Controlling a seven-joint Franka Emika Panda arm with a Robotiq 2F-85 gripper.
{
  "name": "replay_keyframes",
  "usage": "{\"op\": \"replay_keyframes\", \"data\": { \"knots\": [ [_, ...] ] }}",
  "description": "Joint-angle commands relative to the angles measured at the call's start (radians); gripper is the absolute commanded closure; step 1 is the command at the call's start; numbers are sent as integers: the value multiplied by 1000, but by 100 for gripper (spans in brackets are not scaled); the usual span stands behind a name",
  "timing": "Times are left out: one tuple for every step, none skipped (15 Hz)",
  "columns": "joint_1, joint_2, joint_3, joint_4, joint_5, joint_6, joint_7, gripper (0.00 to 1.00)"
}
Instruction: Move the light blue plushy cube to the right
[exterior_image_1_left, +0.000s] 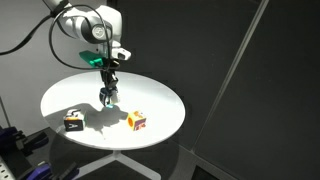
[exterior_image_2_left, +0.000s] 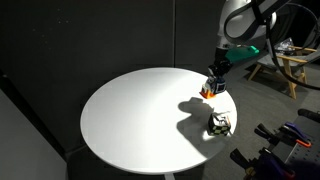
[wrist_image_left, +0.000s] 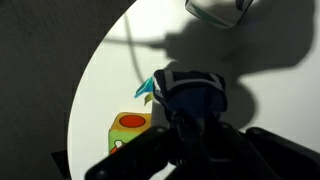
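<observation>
The robot's gripper should release the light blue plushy cube, now held well above the round table, close beside the orange-yellow-white cube (exterior_image_1_left: 121, 124) (wrist_image_left: 136, 98), on that cube's side facing the black cube.
The light blue plushy cube (wrist_image_left: 188, 86) sits between my jaws in the wrist view, showing its white edges, a face darkened by shadow and a cyan tag at its left. My gripper (exterior_image_1_left: 107, 96) is shut on it and holds it well above the round white table (exterior_image_1_left: 160, 95), near the table's edge. In an exterior view the gripper (exterior_image_2_left: 213, 76) appears just above the orange-yellow-white cube and the plushy cube is hard to make out.
An orange-yellow-white cube (exterior_image_1_left: 136, 121) (exterior_image_2_left: 207, 91) (wrist_image_left: 130, 130) lies on the table below and to the side of the gripper. A black cube with red-orange marks (exterior_image_1_left: 74, 121) (exterior_image_2_left: 220, 124) lies near the table's rim. Dark curtains surround the table.
</observation>
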Motion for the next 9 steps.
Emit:
{"op": "replay_keyframes", "data": {
  "knots": [
    [-14, 11, -10, 31, 15, 3, 42, 94],
    [-18, 14, -16, 37, 17, 6, 56, 94],
    [-22, 20, -22, 45, 19, 9, 70, 94],
    [-27, 25, -28, 52, 21, 6, 84, 94],
    [-32, 31, -34, 60, 25, 5, 103, 94],
    [-37, 39, -40, 69, 30, 1, 123, 94],
    [-42, 46, -46, 75, 36, -1, 139, 94],
    [-46, 56, -52, 81, 42, 0, 155, 94],
    [-49, 65, -57, 84, 51, 2, 168, 94]
  ]
}}
